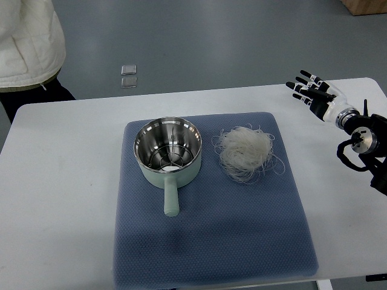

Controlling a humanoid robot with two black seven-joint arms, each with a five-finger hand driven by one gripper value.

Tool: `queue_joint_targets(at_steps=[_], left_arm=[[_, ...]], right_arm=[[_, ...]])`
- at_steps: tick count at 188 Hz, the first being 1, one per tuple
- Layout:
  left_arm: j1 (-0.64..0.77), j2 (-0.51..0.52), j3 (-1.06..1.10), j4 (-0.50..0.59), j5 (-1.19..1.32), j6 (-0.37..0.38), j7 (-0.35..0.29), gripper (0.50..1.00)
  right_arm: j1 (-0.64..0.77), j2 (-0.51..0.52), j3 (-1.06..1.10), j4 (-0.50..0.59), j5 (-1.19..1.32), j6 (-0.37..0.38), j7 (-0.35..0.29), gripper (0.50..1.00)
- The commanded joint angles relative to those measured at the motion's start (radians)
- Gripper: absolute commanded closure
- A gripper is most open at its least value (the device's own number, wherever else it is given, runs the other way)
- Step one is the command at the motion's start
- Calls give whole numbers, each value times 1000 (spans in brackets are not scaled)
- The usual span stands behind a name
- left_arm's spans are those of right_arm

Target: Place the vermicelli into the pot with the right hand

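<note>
I close my right gripper next on the dense middle [247, 145] of the white vermicelli nest, inside its loose outer pieces.
A pale green pot [168, 156] with a shiny steel inside stands on the left half of a blue-grey mat [211, 241], its handle pointing toward me. A loose white nest of vermicelli [246, 152] lies on the mat just right of the pot. My right hand [310, 90] is at the table's right side, well to the right of the vermicelli and above the white tabletop. Its fingers are spread and hold nothing. The left arm does not show.
The mat lies on a white table [60, 181]. A person in a white jacket [27, 42] stands at the far left corner. Two small clear squares [128, 75] lie on the grey floor beyond the table.
</note>
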Motion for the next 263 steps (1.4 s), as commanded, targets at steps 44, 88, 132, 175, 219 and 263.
queue_joint_targets(at_steps=[44,88,132,175,219,263], left_arm=[[0,0,-7,0,-2,0,-1,500],[0,0,-10,0,-2,0,-1,500],[0,0,-12,0,-3,0,-1,500],[0,0,-12,2,-2,0,-1,500],[0,0,-10,2,-3,0,-1,500],[0,0,-10,2,-2,0,-1,500]], right_arm=[[2,-2,0,0,0,-1,0,572],[5,-5,0,0,0,3,0,572],[2,-12,-2,-2,0,51,-2,572],[2,-11,-3,-2,-3,52,0,572],[4,-11,-6,-2,-9,51,0,572],[5,-12,-8,-2,-9,51,0,572]])
